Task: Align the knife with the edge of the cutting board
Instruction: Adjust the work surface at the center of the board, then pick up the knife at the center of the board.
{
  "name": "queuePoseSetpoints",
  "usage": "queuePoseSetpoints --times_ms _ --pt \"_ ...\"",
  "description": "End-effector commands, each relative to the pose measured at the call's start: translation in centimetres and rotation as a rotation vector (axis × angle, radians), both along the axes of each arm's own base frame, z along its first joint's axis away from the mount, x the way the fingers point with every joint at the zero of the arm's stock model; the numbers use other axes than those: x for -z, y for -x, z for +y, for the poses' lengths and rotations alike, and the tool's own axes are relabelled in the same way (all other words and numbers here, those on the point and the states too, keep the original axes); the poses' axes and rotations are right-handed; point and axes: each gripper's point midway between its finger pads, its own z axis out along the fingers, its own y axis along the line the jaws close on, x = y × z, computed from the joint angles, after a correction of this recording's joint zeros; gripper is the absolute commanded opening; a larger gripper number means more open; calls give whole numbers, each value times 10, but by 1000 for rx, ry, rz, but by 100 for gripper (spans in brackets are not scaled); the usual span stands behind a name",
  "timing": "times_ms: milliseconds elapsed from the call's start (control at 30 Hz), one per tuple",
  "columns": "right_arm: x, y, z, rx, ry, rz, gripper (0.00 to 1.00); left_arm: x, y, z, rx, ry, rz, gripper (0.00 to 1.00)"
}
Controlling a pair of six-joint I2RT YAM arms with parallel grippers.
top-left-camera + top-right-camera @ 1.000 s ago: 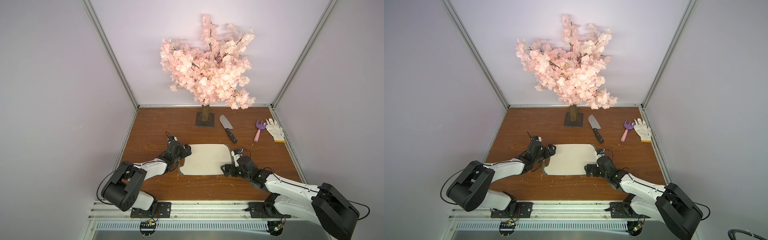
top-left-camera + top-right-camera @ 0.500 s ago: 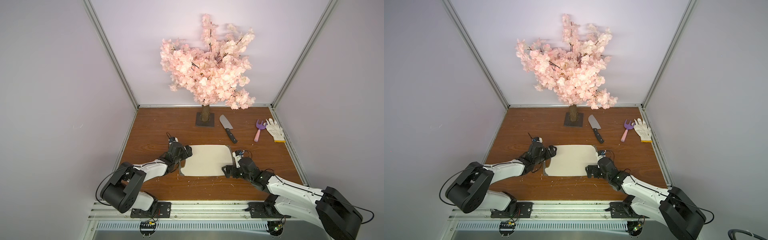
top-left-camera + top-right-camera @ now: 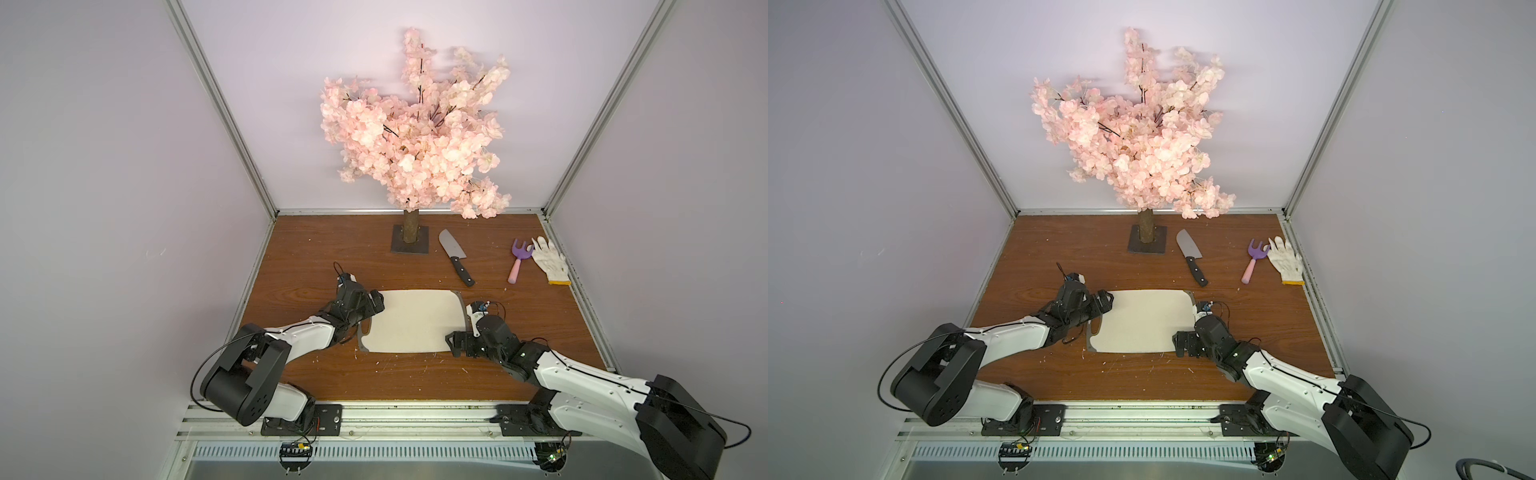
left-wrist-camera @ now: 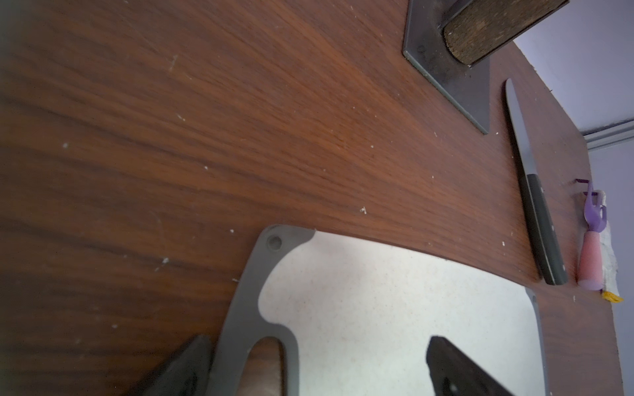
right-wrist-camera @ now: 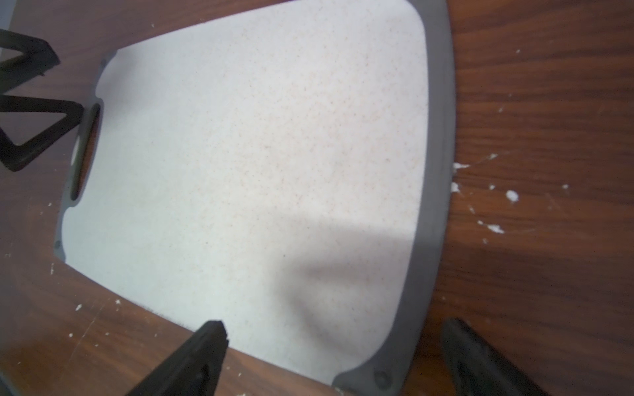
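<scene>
I need to next move my right gripper to the middle of the black handle [image 3: 462,270], where I need to close it to take hold of the knife.
The knife [image 3: 455,255] [image 3: 1191,258] lies flat at the back of the table, blade towards the tree and black handle towards the cutting board [image 3: 415,324] [image 3: 1142,324], a short gap apart from the board's far right corner. The pale board with its grey rim lies flat between my arms. My left gripper [image 3: 371,315] [image 4: 319,363] is open, its jaws straddling the board's handle-cutout end. My right gripper [image 3: 460,330] [image 5: 336,343] is open, its jaws straddling the board's near right corner. In the left wrist view the knife [image 4: 535,212] lies beyond the board [image 4: 394,308].
A pink blossom tree on a dark square base [image 3: 410,245] stands at the back middle, just left of the knife. A purple-and-pink toy fork [image 3: 517,262] and a white glove [image 3: 548,262] lie at the back right. Walls close in three sides.
Both arms have shifted only slightly at the board's ends. The board, the knife and the open grippers hold their places.
</scene>
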Motion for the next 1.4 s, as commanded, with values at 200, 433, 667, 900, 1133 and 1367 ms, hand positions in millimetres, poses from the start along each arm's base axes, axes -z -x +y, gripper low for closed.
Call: queuePoseSetpoints --times_ms 200,433,667,900,1133,1367 --pt "-31 -20 -18 66 118 -57 100 -7 11 27 -42 -103 96 100" --pt "-75 -69 -22 15 205 -137 100 -103 -18 21 -17 -114 -66 100" --pt "-103 -128 -17 -50 222 -180 99 -185 -45 18 -7 -146 -258 100" --pt "-97 -185 -20 -58 242 -165 98 -252 -63 26 -23 -233 -416 100" --pt "-66 -232 -28 -48 294 -95 91 -236 -47 44 -70 -264 -461 100" --pt "-35 -262 -32 -65 345 3 77 -236 -39 42 -44 -284 -469 100"
